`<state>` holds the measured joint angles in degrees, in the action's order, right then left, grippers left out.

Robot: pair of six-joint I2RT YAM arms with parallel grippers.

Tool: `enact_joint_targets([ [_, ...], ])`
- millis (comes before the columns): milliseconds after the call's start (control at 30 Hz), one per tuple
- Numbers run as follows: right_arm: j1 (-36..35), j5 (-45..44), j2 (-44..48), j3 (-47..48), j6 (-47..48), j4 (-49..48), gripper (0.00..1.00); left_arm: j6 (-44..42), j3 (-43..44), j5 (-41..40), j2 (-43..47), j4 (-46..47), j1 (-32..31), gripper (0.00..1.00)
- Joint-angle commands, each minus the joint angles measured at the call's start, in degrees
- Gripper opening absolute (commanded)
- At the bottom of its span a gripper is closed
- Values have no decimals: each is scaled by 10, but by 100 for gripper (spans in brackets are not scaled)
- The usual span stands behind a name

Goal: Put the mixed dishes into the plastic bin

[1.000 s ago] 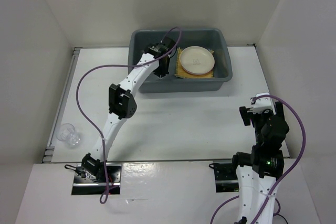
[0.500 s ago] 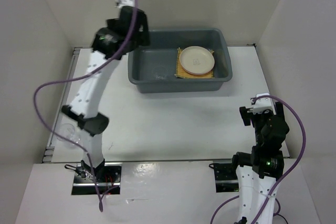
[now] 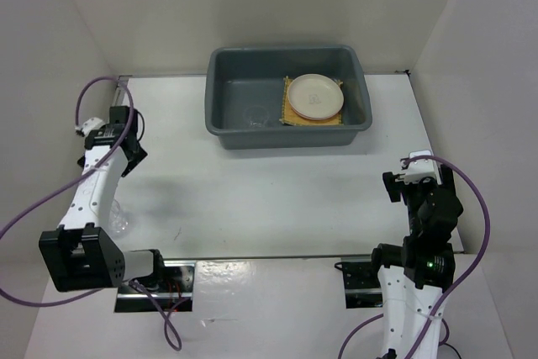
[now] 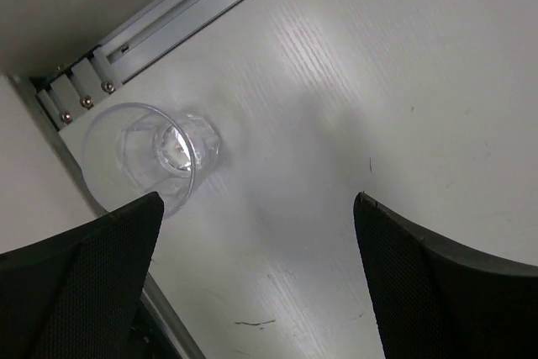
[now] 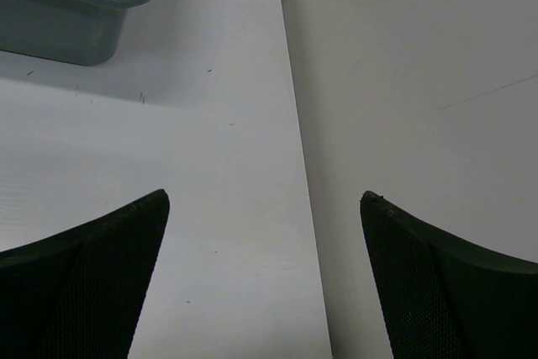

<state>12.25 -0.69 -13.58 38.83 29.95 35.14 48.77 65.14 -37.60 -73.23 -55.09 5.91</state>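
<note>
Next, my left gripper grips the rim of the clear cup (image 3: pixel 123 207) (image 4: pixel 192 176) by the rail on the side facing the grey plastic bin.
The grey plastic bin (image 3: pixel 220 128) stands at the back centre. Inside it a cream plate (image 3: pixel 315 95) lies on a yellow woven mat (image 3: pixel 290 115), and a clear cup (image 3: pixel 256 115) sits on the bin floor to their left. A second clear cup (image 4: pixel 151 157) stands upright on the table by the left rail, also seen as a cup (image 3: pixel 120 221) beside the left arm. My left gripper (image 3: pixel 126 147) (image 4: pixel 256 208) hangs open above the table, empty, the cup just beyond its left finger. My right gripper (image 3: pixel 414 176) (image 5: pixel 265 199) is open and empty at the right.
An aluminium rail (image 4: pixel 181 2) runs along the table's left edge next to the standing cup. White walls enclose the table; the right wall (image 5: pixel 420 81) is close to my right gripper. The bin's near corner (image 5: pixel 76 14) shows in the right wrist view.
My left gripper opened inside the bin, leaving a clear cup there. The arm then rose out and swung left to the table's left side. The right arm stayed still.
</note>
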Motion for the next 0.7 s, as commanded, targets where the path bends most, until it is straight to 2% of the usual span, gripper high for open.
enact_joint_targets([
  [0,-4,-5,-1,-3,4,-16,99,90,5,4,27,23,38,100],
  [133,-4,-5,-1,-3,4,-16,99,120,-7,-5,-19,1,81,100],
  [300,-4,-5,-1,-3,4,-16,99,77,-52,56,-57,54,119,100],
  [600,-4,-10,-7,-9,4,-16,99,54,-65,81,-97,87,125,100],
  [667,-4,-10,-7,-9,4,-16,99,48,-70,103,-110,96,125,94],
])
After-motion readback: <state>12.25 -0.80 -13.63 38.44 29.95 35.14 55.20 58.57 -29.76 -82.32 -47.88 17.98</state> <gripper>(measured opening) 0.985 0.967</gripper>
